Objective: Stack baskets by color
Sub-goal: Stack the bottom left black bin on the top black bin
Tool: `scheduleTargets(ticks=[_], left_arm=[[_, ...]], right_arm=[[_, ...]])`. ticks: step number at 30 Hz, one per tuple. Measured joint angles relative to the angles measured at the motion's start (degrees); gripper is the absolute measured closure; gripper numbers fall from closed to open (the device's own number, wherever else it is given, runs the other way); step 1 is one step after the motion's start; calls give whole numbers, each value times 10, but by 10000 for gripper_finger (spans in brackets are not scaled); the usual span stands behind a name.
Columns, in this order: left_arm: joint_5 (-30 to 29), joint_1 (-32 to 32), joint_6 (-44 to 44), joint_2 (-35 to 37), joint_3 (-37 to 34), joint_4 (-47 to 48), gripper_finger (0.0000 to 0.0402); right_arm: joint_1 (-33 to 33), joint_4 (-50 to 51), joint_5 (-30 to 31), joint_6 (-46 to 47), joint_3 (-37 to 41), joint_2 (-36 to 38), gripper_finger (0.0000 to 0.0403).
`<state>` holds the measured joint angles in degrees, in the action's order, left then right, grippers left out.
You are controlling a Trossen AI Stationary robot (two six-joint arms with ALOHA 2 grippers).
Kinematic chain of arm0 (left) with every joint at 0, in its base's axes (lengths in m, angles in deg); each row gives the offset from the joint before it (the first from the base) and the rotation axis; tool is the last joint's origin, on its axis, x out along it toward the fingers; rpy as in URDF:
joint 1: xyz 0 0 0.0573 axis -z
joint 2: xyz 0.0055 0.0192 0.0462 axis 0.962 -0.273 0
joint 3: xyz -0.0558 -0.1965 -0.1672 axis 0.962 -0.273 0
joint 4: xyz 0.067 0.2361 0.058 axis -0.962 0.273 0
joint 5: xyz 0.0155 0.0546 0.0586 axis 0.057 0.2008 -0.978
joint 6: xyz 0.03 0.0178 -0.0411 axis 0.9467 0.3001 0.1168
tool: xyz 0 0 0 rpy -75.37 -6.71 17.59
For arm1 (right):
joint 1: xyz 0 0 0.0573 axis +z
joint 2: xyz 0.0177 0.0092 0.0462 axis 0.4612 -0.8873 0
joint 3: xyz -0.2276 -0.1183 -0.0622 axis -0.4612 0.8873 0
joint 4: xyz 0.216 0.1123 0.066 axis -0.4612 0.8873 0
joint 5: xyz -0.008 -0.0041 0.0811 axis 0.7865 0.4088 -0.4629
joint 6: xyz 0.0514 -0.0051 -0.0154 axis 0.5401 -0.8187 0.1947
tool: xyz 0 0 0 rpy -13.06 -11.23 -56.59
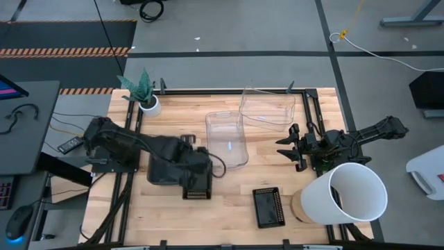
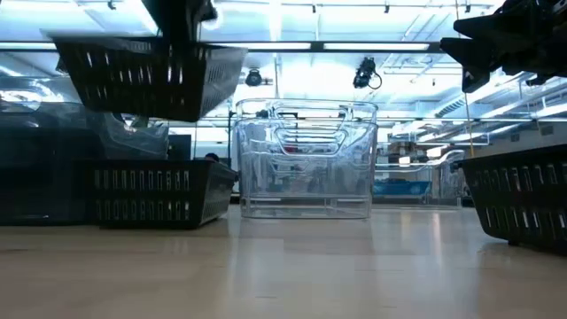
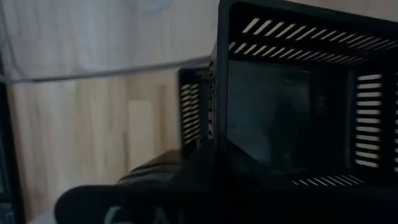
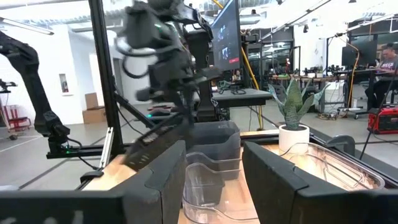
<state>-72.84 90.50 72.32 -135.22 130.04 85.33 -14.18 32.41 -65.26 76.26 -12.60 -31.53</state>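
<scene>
Next, my left gripper lets go of the black basket inside the second black basket (image 1: 200,198), which stands on the wood below it.
My left gripper (image 1: 195,178) is shut on a black perforated basket (image 2: 146,78), which hangs above the table's left middle. Below it a second black basket (image 2: 159,193) stands on the wood, with a smoky grey basket (image 2: 35,164) beside it. A third black basket (image 1: 268,207) stands by the near edge. Two clear baskets (image 1: 227,137) (image 1: 268,106) stand at the middle and far side. My right gripper (image 1: 288,147) waits open at the right, level, with nothing between its fingers. My left gripper holds the black basket by the top rim of one wall (image 3: 217,93), coming steeply from above. The dark fingers (image 3: 155,193) hide the place of contact itself. The basket hangs below the gripper, lifted clear, slightly tilted, its open side up.
A big white bucket (image 1: 345,194) stands upright at the near right corner. A small white plant pot (image 1: 148,104) stands at the far left. Black frame rails run along the table's edges. Bare wood shows at the near middle.
</scene>
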Motion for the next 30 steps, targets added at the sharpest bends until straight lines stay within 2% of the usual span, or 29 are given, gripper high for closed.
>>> scheduleTargets(ticks=[5,10,13,22,26,30], left_arm=[[3,-51,52,45,-87,-54,394],[70,-93,92,67,-163,-140,394],[78,-100,92,67,-197,-161,394],[141,-43,24,67,-217,-237,390],[148,-5,31,66,-217,-248,390],[148,27,42,57,-217,-271,371]], right_arm=[[0,0,0,0,0,0,238],[0,0,0,0,0,0,238],[0,0,0,0,0,0,238],[0,0,0,0,0,0,238],[0,0,0,0,0,0,238],[0,0,0,0,0,0,238]])
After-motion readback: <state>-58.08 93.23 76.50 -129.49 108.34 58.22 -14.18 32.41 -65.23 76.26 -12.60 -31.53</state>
